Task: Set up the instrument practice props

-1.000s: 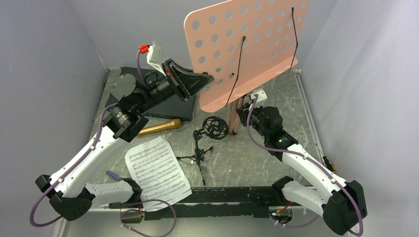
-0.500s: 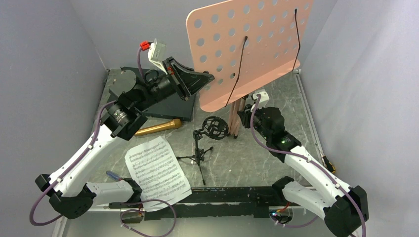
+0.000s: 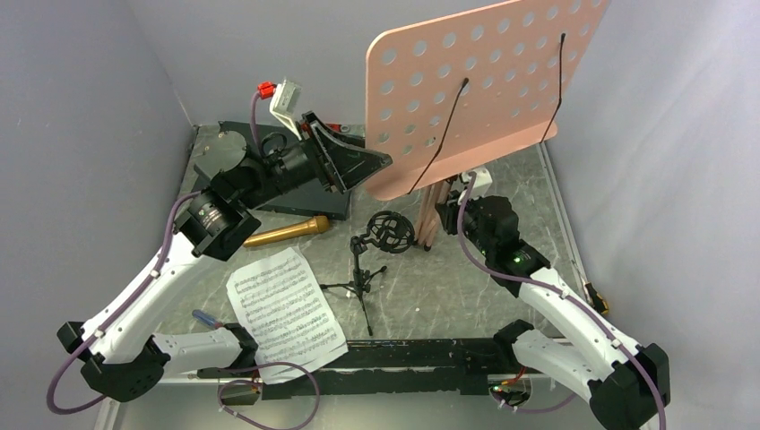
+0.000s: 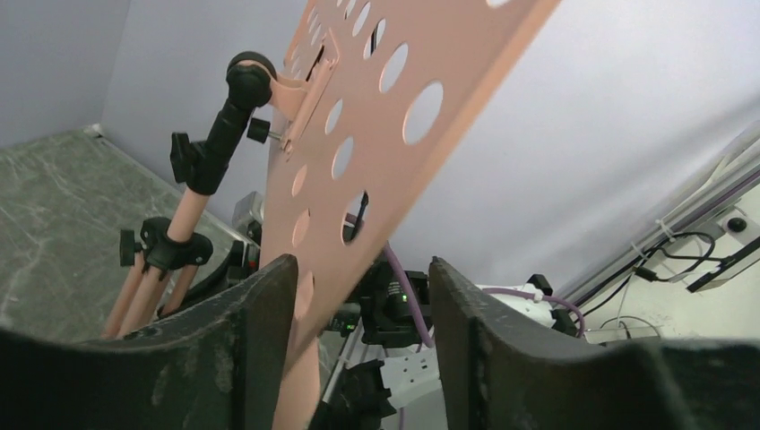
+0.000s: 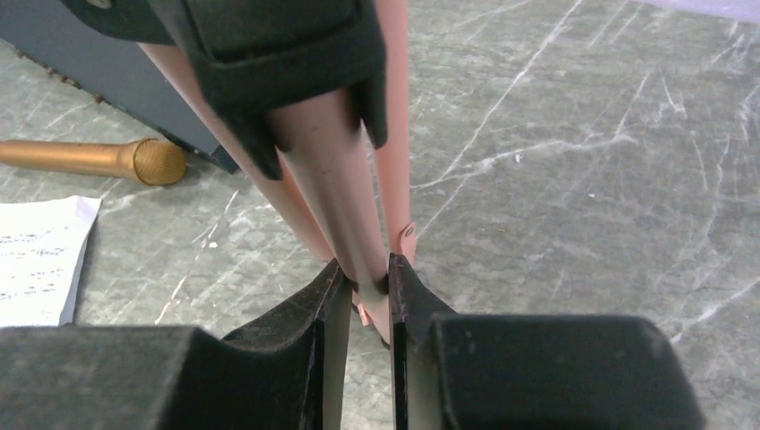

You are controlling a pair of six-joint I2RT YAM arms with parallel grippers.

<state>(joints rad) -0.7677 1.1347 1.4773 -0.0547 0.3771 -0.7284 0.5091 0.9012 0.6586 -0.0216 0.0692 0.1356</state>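
Observation:
The music stand is held on its folded legs by my right gripper alone, so my left gripper needs to close on the plate's left edge (image 3: 384,186) to steady the stand.
The pink perforated music stand (image 3: 484,90) stands at the back middle, its plate tilted and two black page-holder wires across it. My right gripper (image 3: 436,215) is shut on one of the stand's folded pink legs, just below the black joint. My left gripper (image 4: 363,278) is open; the plate's left edge passes between its fingers, close to the left one. A white sheet-music page (image 3: 285,305) lies flat at the front left. The gold microphone (image 3: 289,230) lies beyond it. The small black tripod mic stand (image 3: 372,260) with its ring mount stands in the middle.
A flat black box (image 3: 305,199) lies at the back left under my left arm. A small blue object (image 3: 204,317) lies left of the page. Grey walls close in on the left, back and right. A black rail (image 3: 403,354) runs along the near edge.
My left gripper has opened off the plate's edge. The stand's plate has swung to the right and a little to the front. My right gripper keeps its hold on the leg.

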